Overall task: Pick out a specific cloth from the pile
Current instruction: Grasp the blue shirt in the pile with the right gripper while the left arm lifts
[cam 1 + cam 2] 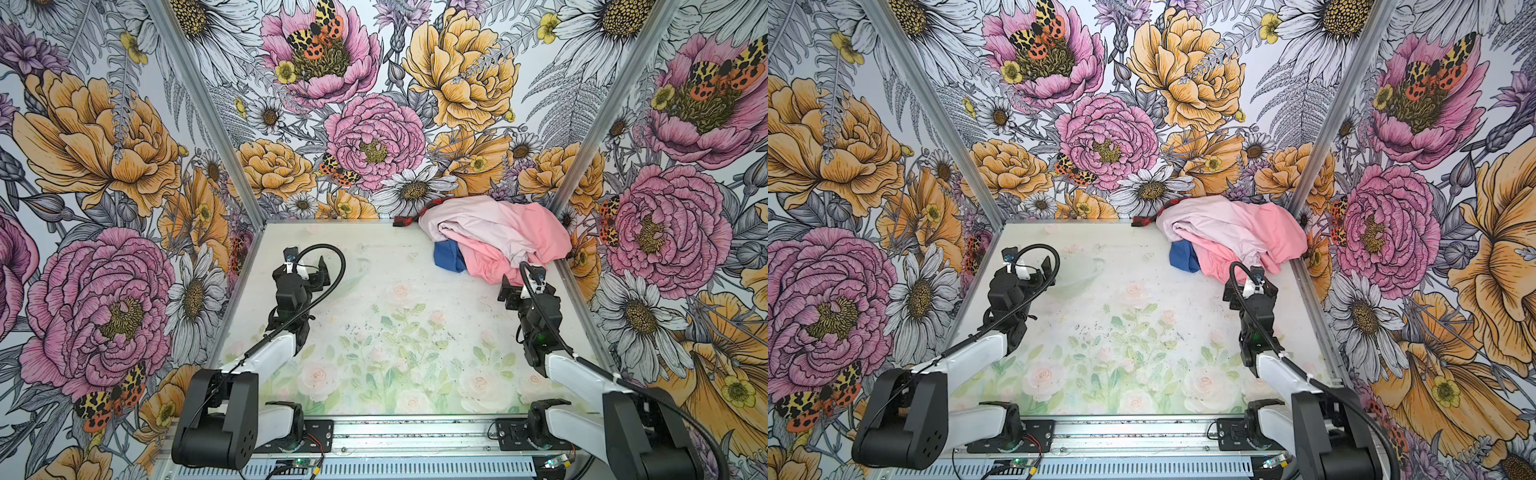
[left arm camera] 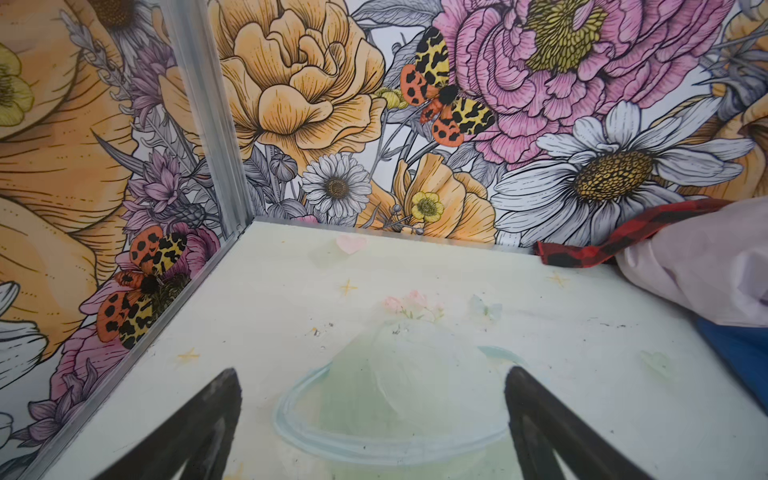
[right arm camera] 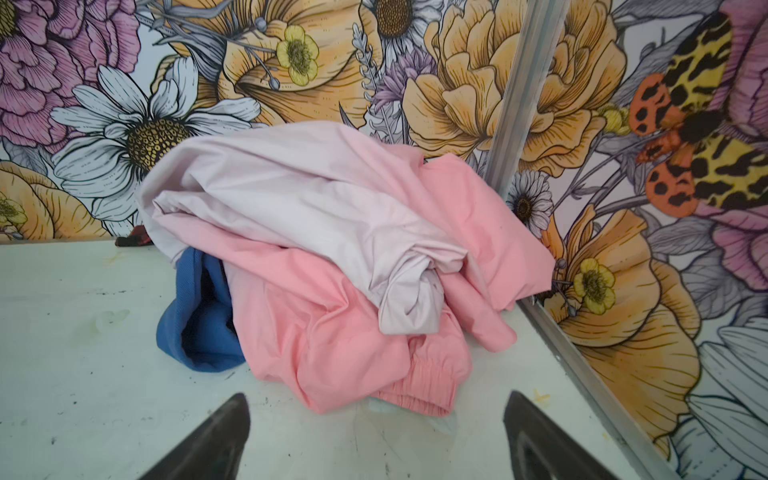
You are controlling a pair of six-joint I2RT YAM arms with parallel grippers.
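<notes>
The robot's right gripper should close on the exposed fold of the blue cloth [image 1: 449,257] [image 3: 201,328], where it sticks out from under the pink garments.
The pile [image 1: 498,232] [image 1: 1233,232] [image 3: 332,249] lies in the far right corner, with pale pink cloth draped over salmon-pink garments. The cloth [image 1: 446,255] [image 1: 1183,257] [image 3: 195,316] is royal blue; only a fold pokes out at the pile's left side, the rest is buried. It also shows at the edge of the left wrist view as the blue cloth [image 2: 744,357]. My right gripper [image 3: 376,399] [image 1: 515,286] is open just short of the salmon cuff, nothing between its fingers. My left gripper [image 2: 372,374] [image 1: 316,274] is open over bare table, far left of the pile.
A red-and-black plaid shirt [image 1: 405,218] [image 2: 602,245] sticks out from behind the pile along the back wall. Flowered walls with metal corner posts [image 3: 515,104] close in the table [image 1: 374,332] on three sides; the pile rests against the right wall.
</notes>
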